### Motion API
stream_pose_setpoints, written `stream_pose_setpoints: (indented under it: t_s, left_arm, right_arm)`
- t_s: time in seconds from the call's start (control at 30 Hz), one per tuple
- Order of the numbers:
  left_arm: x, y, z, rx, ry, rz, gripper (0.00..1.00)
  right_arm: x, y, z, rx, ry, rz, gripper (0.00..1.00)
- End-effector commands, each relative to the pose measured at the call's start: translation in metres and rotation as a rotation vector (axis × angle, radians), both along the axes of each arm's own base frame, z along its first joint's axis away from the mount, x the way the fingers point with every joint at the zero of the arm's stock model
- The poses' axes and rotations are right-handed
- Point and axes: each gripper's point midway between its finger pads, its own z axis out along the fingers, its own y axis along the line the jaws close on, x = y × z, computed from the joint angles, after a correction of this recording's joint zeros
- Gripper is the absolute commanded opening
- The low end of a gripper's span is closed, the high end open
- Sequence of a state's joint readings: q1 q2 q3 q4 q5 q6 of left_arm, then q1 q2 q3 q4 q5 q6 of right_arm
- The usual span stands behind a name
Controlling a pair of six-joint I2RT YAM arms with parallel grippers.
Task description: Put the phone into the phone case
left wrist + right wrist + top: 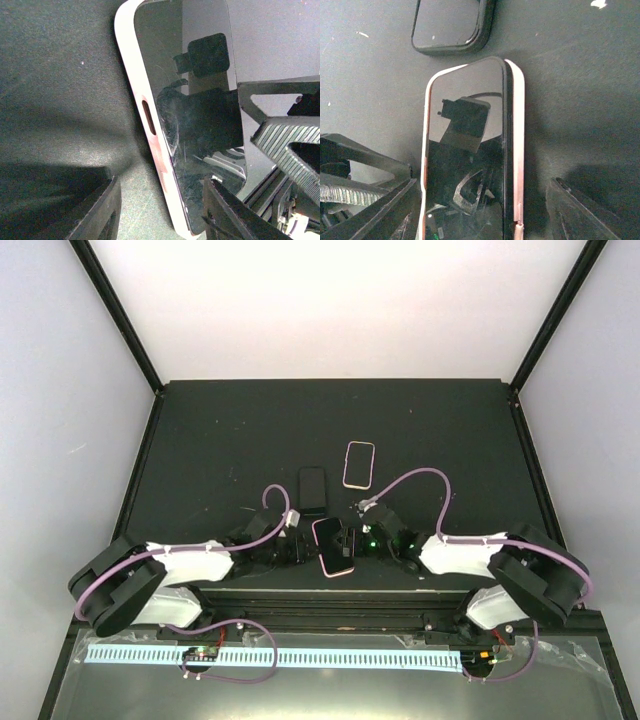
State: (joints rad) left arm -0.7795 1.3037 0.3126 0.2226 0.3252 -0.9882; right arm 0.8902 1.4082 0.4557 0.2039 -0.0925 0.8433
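My right gripper will close on the pink phone case at the middle of the long side (347,543) (518,207) nearest it, pinching the phone together with the case.
A dark-screened phone (332,546) lies face up in a pink phone case (347,571) near the table's front edge, between my two grippers. In the right wrist view the case's left rim hugs the phone (465,150), while the right rim (518,150) stands slightly off the phone's edge with a dark gap. My left gripper (160,215) is open, its fingers on either side of the phone's (200,100) near end and the case rim (145,135). My right gripper (485,215) is open too, straddling the phone's width with room on its right side.
A black slab like a phone (312,490) (452,25) lies just beyond the cased phone. Farther back and to the right lies a pink-rimmed slab (359,464), phone or case I cannot tell. A raised black rail runs along the table's front edge (330,605).
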Motion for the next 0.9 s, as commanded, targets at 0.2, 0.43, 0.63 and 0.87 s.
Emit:
stream_pose_setpoints:
  t_s: [0.2,0.43,0.63,0.87]
  left_arm:
    - [0.008,-0.007,0.004,-0.017,-0.03,-0.02,0.44]
    - [0.002,-0.008,0.002,-0.053,-0.022,-0.03,0.4]
    - [-0.003,0.004,-0.001,-0.03,-0.039,-0.017,0.41]
    - [-0.007,0.022,-0.006,0.02,-0.058,0.008,0.42]
  right_arm:
    - [-0.008,0.021,-0.01,0.099,0.079,0.052,0.69]
    - [-0.011,0.043,0.015,0.259,0.117,0.086,0.69]
    - [-0.017,0.052,0.035,0.409,0.156,0.092,0.68]
    - [-0.022,0.058,0.04,0.493,0.201,0.104,0.67]
